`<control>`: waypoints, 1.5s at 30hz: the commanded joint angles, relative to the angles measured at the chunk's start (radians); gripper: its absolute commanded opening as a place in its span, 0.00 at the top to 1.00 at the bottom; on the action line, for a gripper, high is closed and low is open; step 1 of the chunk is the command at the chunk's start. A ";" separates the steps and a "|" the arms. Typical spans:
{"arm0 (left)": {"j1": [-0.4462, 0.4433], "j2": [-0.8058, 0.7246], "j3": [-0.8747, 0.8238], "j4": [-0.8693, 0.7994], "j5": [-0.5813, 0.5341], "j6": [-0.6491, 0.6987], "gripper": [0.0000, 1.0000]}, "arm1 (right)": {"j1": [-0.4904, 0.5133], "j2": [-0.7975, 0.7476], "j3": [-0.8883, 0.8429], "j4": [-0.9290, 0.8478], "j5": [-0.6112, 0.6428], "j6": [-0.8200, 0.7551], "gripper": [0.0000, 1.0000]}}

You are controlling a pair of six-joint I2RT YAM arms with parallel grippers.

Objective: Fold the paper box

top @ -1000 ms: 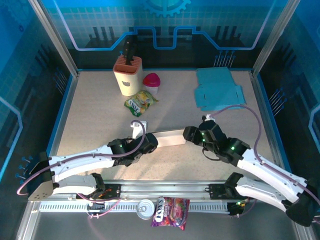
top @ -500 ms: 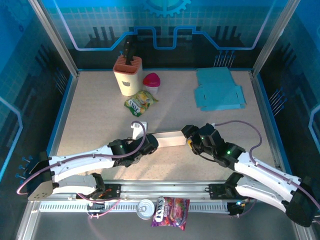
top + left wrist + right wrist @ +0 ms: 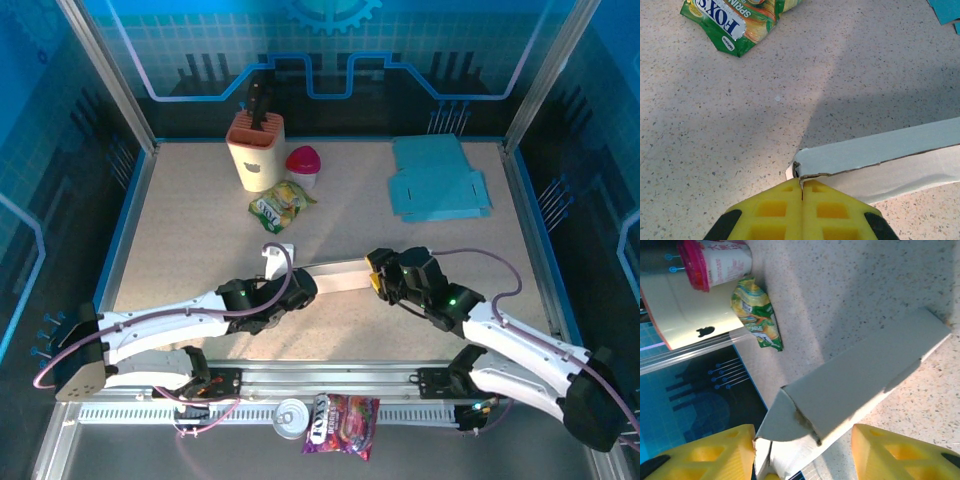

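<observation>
My left gripper's closed fingers are pinching just a thin torn edge of the paper box. I will open them, back off and close around its gaping corner (image 3: 796, 168).
The paper box (image 3: 338, 276) is a long white carton lying across the middle of the table. My left gripper (image 3: 298, 287) is at its left end. In the left wrist view the yellow fingertips (image 3: 785, 200) are pressed together on a thin torn edge of the paper box (image 3: 875, 152). My right gripper (image 3: 377, 274) is at the carton's right end. In the right wrist view the paper box (image 3: 865, 375) ends in a rounded flap that lies between the spread jaws of the right gripper (image 3: 802, 452). The left finger (image 3: 710, 452) touches the flap's tip; the right finger stands off it.
A beige knife holder (image 3: 256, 150), a pink-lidded cup (image 3: 304, 162) and a green sweets bag (image 3: 282, 203) stand at the back left. Flat blue cartons (image 3: 437, 178) lie at the back right. A tin (image 3: 291, 417) and a purple packet (image 3: 342, 412) sit by the near rail.
My right gripper has turned in place at the carton's right end and its jaws have drawn somewhat closer. The left gripper and the carton have stayed put.
</observation>
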 commanded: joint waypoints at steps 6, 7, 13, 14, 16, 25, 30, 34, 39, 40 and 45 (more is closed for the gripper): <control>-0.011 -0.003 -0.010 -0.035 0.032 -0.009 0.98 | -0.019 0.012 -0.030 0.021 0.017 0.024 0.57; -0.011 -0.018 -0.014 -0.033 0.042 -0.013 0.93 | -0.019 0.013 -0.030 0.017 0.020 0.023 0.57; -0.010 -0.157 -0.033 -0.018 0.130 -0.070 0.66 | -0.021 0.030 -0.027 0.007 0.033 0.013 0.58; -0.009 -0.186 -0.037 -0.018 0.147 -0.086 0.62 | -0.021 0.034 -0.026 0.010 0.032 0.015 0.58; -0.008 -0.244 -0.045 -0.020 0.162 -0.119 0.54 | -0.020 0.043 -0.027 0.018 0.029 0.014 0.58; 0.219 -0.410 -0.142 0.060 0.419 -0.287 0.42 | -0.017 0.051 -0.015 0.012 0.036 0.005 0.58; 0.330 -0.369 -0.178 0.164 0.563 -0.305 0.46 | -0.017 0.054 -0.014 0.009 0.035 0.002 0.59; 0.362 -0.315 -0.184 0.237 0.618 -0.307 0.48 | -0.015 0.059 -0.010 0.013 0.030 0.001 0.59; 0.365 -0.295 -0.189 0.250 0.634 -0.308 0.52 | -0.015 0.056 -0.006 0.006 0.030 -0.002 0.59; 0.367 -0.296 -0.192 0.243 0.634 -0.310 0.54 | -0.015 0.055 -0.006 0.006 0.030 -0.002 0.59; 0.377 -0.300 -0.219 0.239 0.634 -0.311 0.54 | -0.016 0.057 -0.009 0.009 0.029 -0.005 0.59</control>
